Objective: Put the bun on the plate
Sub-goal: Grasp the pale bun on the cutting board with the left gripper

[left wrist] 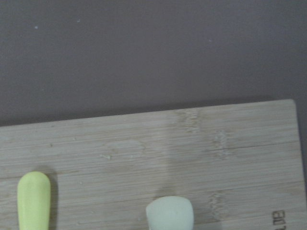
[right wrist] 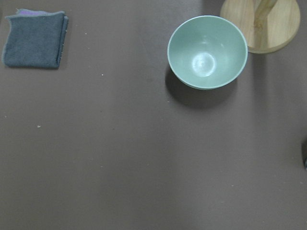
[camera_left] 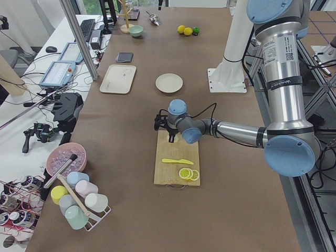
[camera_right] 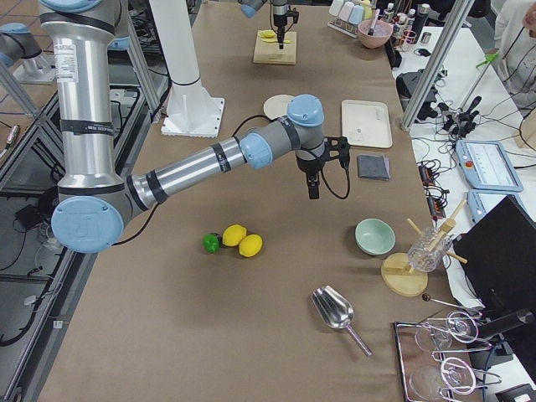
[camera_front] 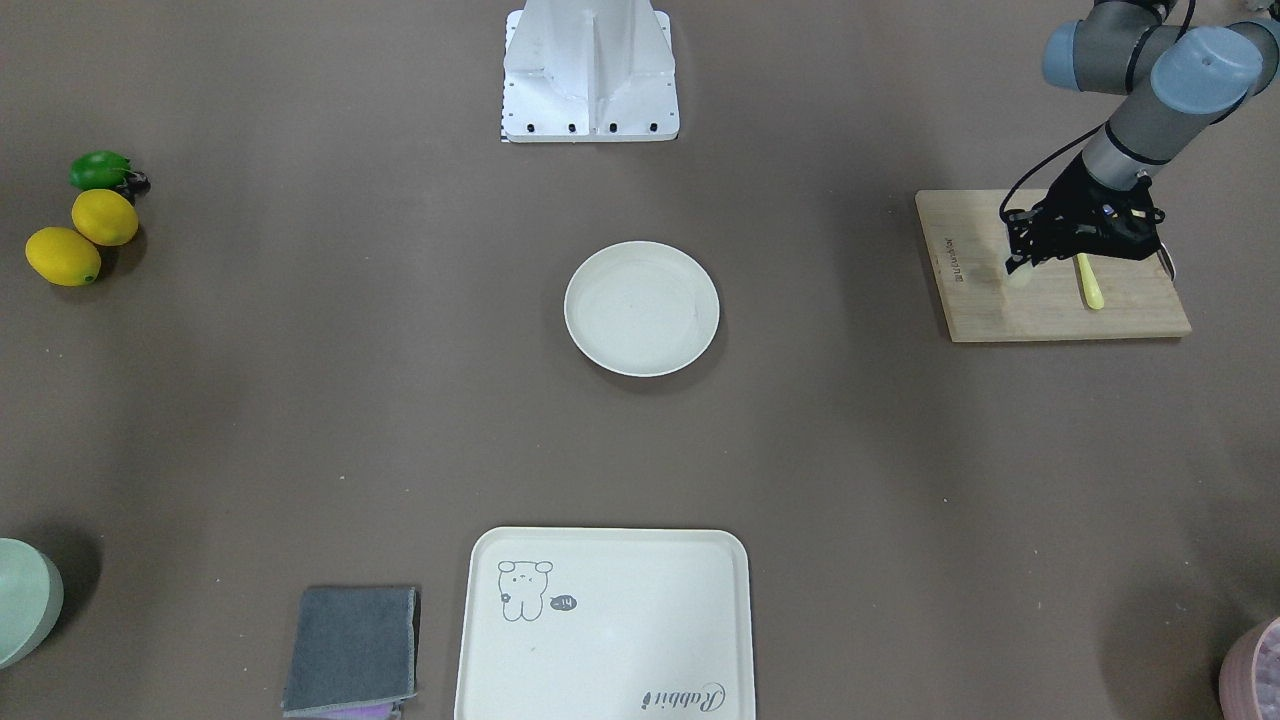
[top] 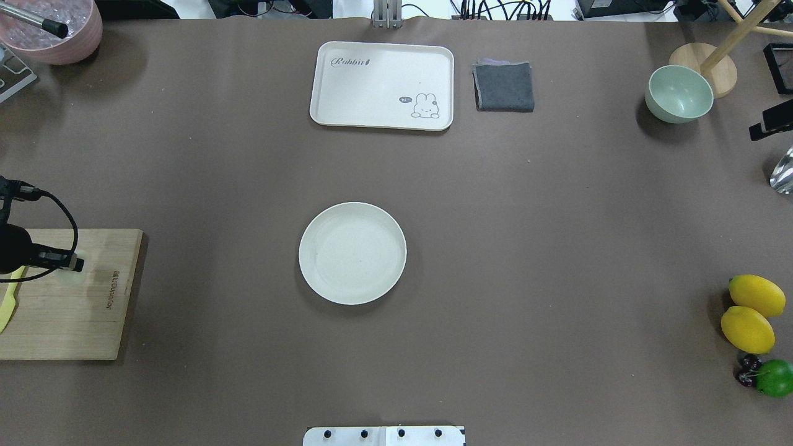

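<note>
My left gripper should release the bun at the middle of the round cream plate (camera_front: 645,306).
The bun (left wrist: 170,213), a small pale cream lump, is held in my left gripper over the wooden cutting board (camera_front: 1040,310) and shows faintly under the arm in the overhead view (top: 69,277). My left gripper (camera_front: 1018,262) holds it (top: 74,265); the fingers are shut on the bun's sides. The round cream plate (top: 352,253) sits bare at the table's middle (camera_front: 641,308), far from the board. My right gripper (camera_right: 312,189) hovers over bare table near the grey cloth; I cannot tell whether it is open or shut.
A yellow-green knife (camera_front: 1089,283) lies on the board beside the bun, with lemon slices (camera_left: 186,174) at the board's end. A rabbit-drawing tray (top: 382,85), grey cloth (top: 503,86), green bowl (top: 679,94), whole lemons (top: 751,313) and a pink bowl (top: 56,31) ring the table.
</note>
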Available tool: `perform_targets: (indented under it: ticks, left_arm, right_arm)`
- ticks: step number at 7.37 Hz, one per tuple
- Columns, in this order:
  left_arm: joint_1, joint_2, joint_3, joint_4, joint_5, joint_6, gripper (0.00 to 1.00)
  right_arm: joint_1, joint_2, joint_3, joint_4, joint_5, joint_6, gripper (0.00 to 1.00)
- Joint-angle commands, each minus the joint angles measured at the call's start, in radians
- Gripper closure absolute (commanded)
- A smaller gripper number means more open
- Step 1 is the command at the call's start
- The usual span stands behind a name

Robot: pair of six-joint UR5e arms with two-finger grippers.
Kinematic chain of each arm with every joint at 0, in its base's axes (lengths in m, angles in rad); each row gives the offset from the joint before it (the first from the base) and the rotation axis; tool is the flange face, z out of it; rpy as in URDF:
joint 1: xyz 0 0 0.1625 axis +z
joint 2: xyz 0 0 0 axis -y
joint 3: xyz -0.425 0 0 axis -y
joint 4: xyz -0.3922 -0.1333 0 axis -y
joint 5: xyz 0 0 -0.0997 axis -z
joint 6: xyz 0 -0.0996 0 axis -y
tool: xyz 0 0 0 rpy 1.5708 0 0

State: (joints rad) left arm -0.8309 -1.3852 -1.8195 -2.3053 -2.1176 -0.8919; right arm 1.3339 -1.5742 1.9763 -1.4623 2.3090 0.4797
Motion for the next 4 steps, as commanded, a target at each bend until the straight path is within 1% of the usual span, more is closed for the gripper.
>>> perform_targets:
  ticks: [1,2,3,4]
  left_arm:
    - [-0.005,-0.119,-0.011,0.006,-0.064,-0.040,0.80]
    - [0.002,-0.226,0.015,0.018,-0.064,-0.167,0.80]
    - [0.012,-0.339,0.037,0.065,-0.061,-0.247,0.80]
    - [0.072,-0.430,0.045,0.102,-0.053,-0.325,0.80]
  right_arm:
    - [0.083,-0.073,-0.026,-0.003,0.006,-0.135,0.00]
    - [0.129,-0.102,-0.052,-0.003,0.009,-0.230,0.00]
    - [0.177,-0.125,-0.074,-0.004,0.010,-0.327,0.00]
    - [0.232,-0.138,-0.100,-0.027,0.038,-0.402,0.00]
